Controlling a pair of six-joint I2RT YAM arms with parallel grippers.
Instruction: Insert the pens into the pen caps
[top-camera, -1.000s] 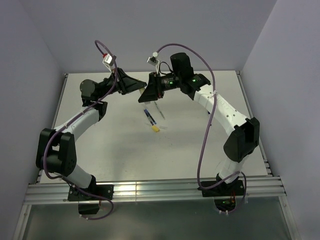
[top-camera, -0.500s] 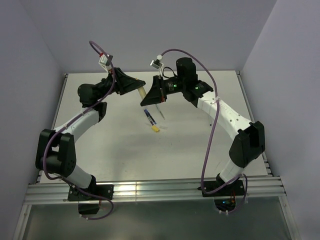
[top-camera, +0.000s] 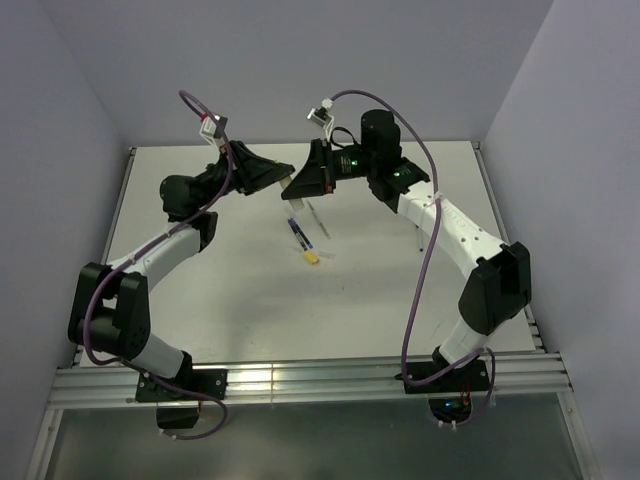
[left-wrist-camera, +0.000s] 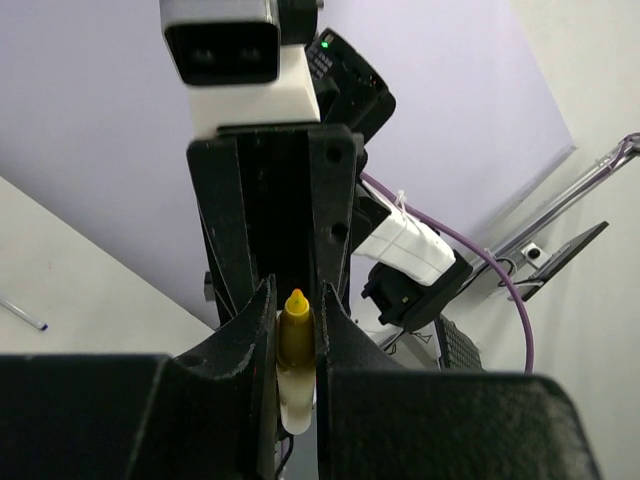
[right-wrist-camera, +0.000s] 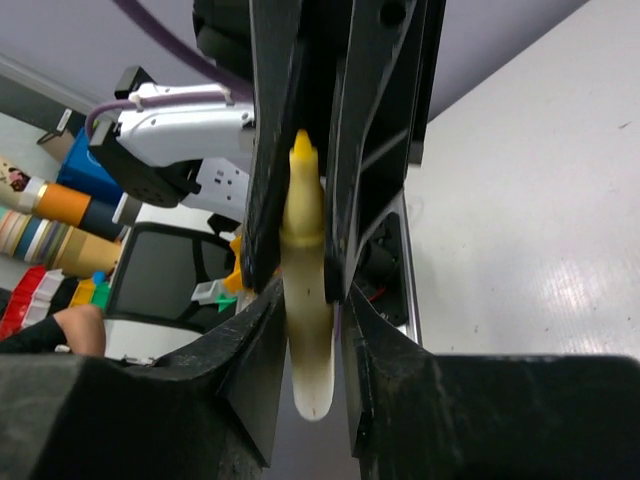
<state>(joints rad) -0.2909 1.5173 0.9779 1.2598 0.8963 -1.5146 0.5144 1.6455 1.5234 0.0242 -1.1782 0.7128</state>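
The pen's yellow tip end, where the yellow cap must go, is held by my left gripper, so my right gripper should take the white body (right-wrist-camera: 307, 325).
My left gripper (top-camera: 281, 180) is raised over the back of the table and is shut on the pale yellow-white pen (left-wrist-camera: 295, 350), whose yellow tip points up. My right gripper (top-camera: 299, 187) faces it, almost touching, and is part open around the pale rear end of the same pen. A single pen lies across between the two pairs of fingers. The dark blue pen (top-camera: 296, 232) lies on the table (top-camera: 200, 300) below them. The bright yellow cap (top-camera: 312, 258) lies at its near end.
A thin grey stick-like line (top-camera: 318, 222) lies on the table just right of the blue pen. Purple cables loop above both wrists. Low rails edge the table at left, right and front.
Half a second ago the grippers were already close together with the pale pen showing from the left one. Now they are still close together, slightly higher, the right one farther back and the left one slightly nearer the front.
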